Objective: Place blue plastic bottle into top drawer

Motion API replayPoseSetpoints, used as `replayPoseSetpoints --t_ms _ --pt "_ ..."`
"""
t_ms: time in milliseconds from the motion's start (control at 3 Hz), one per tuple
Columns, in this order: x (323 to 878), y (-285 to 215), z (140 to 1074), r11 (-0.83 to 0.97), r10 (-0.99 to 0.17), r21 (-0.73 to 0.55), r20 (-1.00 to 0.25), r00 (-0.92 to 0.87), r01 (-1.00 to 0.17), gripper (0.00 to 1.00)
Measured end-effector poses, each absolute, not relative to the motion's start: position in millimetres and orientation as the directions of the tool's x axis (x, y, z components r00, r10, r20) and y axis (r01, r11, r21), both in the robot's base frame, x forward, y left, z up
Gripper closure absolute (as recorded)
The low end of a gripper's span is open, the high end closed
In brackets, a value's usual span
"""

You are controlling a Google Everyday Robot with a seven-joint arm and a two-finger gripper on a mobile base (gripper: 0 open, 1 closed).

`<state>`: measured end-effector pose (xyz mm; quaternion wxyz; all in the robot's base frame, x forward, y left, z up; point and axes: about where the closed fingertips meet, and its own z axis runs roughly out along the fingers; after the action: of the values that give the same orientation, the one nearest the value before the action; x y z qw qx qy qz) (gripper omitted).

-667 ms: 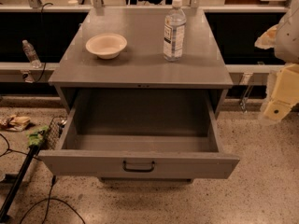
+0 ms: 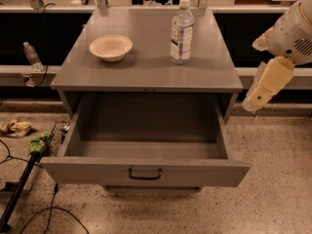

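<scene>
Next, I close around the middle of the plastic bottle [image 2: 182, 30], well below its white cap.
The clear plastic bottle [image 2: 181, 32] stands upright on the grey cabinet top, right of centre, with a white cap and a pale printed label. The top drawer [image 2: 146, 172] is pulled wide open below it, and its inside shows nothing but bare grey floor. My gripper [image 2: 265, 86], cream-coloured, hangs at the right edge of the view, beside the cabinet's right front corner. It is right of and below the bottle, apart from it, and holds nothing that I can see.
A cream bowl [image 2: 110, 47] sits on the cabinet top [image 2: 146, 67], left of the bottle. A small slim clear bottle [image 2: 32, 55] stands on a ledge at far left. Cables, a black pole [image 2: 19, 191] and a green rag [image 2: 38, 143] lie on the floor at left.
My gripper and arm have moved left and slightly up, closer to the cabinet's right side. The bottle, bowl and drawer have not moved.
</scene>
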<state>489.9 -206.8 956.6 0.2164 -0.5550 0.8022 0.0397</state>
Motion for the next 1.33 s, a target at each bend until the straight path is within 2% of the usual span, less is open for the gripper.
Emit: replayPoseSetpoints --t_ms 333,667,1000,1333 --pt "576.9 -208.8 936.5 0.538 -0.664 -0.092 -0.660 -0.353 -0.838 0.00" --pt "629.9 -221.3 928.2 0.640 -0.515 -0.076 -0.781 -0.353 -0.765 0.00" --pt "680.3 -211.9 925.6 0.699 -0.395 -0.061 -0.864 -0.313 -0.713 0.00" --pt "696.5 -211.7 927.9 0.727 -0.360 -0.068 -0.885 -0.294 -0.683 0.00"
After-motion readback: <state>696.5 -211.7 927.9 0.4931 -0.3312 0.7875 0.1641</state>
